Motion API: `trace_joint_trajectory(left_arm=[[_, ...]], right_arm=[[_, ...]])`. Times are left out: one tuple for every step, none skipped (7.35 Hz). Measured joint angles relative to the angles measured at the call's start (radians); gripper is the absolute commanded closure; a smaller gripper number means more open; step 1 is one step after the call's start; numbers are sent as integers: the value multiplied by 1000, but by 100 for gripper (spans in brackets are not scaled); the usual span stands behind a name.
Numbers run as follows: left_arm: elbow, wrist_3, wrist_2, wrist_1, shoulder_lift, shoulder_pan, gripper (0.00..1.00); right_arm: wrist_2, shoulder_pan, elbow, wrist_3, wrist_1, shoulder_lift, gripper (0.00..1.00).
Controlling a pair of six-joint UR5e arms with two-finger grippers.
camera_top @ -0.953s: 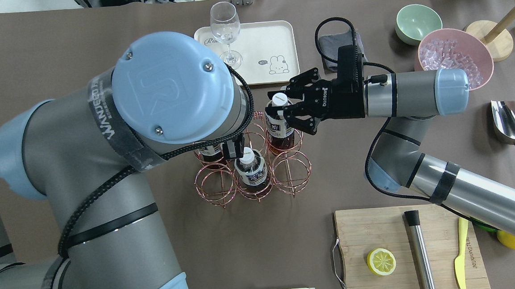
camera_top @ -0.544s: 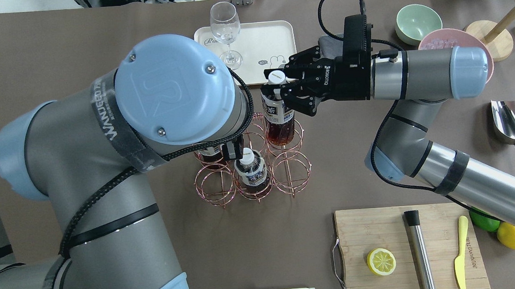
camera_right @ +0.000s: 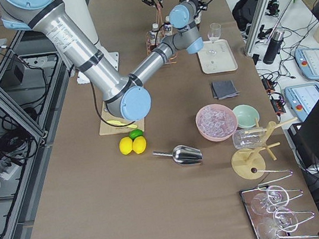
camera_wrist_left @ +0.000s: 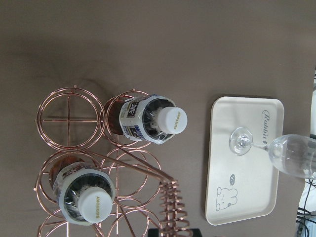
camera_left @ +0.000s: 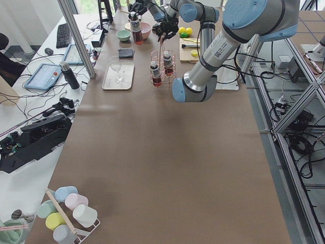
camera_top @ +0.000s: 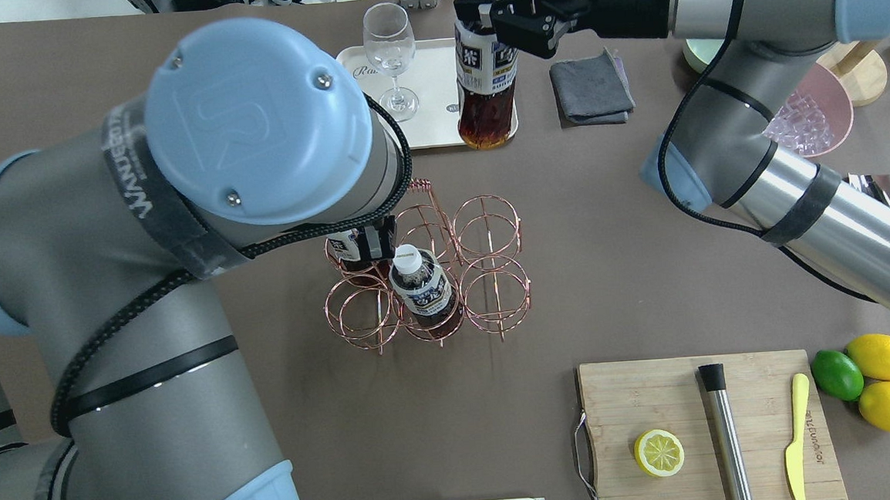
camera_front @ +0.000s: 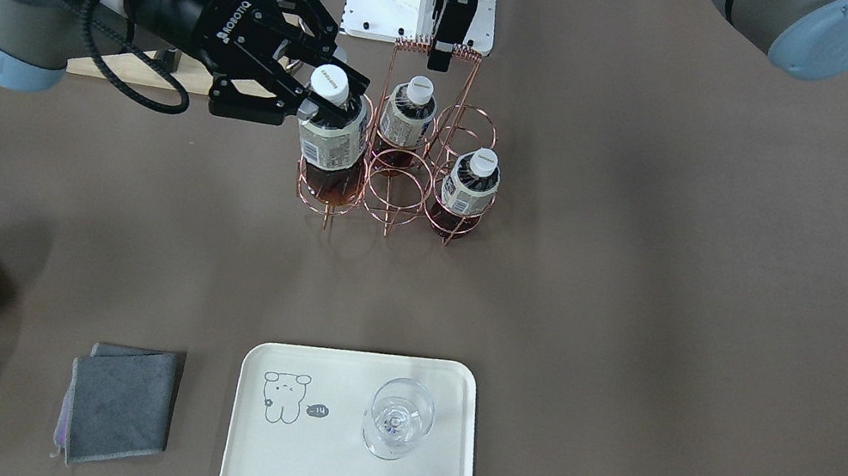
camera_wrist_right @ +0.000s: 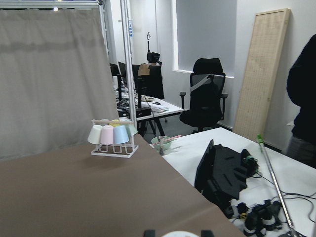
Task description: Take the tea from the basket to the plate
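Next, I let go of the tea bottle with my right gripper on the little bear drawing on the cream plate [camera_front: 286, 406].
My right gripper [camera_top: 485, 0] is shut on the neck of the tea bottle [camera_top: 487, 85], just under its white cap. In the overhead view the bottle hangs upright, high over the right edge of the cream plate [camera_top: 434, 73]. The back right cell of the copper wire basket [camera_top: 485, 216] is empty. In the front-facing view the right gripper [camera_front: 327, 94] holds the bottle [camera_front: 332, 139] by the basket's corner ring. Two more tea bottles stand in the basket [camera_front: 399, 181]. My left gripper [camera_front: 442, 54] is shut on the basket's coiled handle [camera_wrist_left: 170, 207].
A stemmed glass [camera_top: 389, 52] stands on the plate's left part. A grey cloth [camera_top: 589, 86] lies right of the plate, and a pink bowl of ice [camera_top: 808, 123] is beyond it. A cutting board [camera_top: 703, 427] with a lemon half is at the front right.
My right gripper has lifted the tea bottle up out of the basket's cell and carried it toward the plate. My left arm has shifted slightly and the basket has moved slightly left with it.
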Motion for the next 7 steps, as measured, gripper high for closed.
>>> trace_joint_trajectory(left_arm=[[-39, 31, -1, 35, 8, -25, 100], [-87, 63, -1, 56, 50, -57, 100], [-132, 120, -3, 63, 110, -97, 100], [-158, 179, -23, 60, 169, -176, 100], [-156, 255, -81, 24, 244, -281, 100], [-120, 332, -144, -49, 327, -396, 100], [-30, 421, -204, -168, 407, -523, 100]], right_arm=[[-8, 43, -68, -10, -5, 31, 100], [-32, 73, -146, -31, -6, 58, 100], [-80, 84, -224, -43, -7, 82, 100], [-140, 74, -303, -47, -1, 109, 100], [-199, 48, -353, -48, 13, 125, 100], [-279, 2, -401, -49, 52, 135, 100], [-361, -50, -468, -48, 117, 148, 100]])
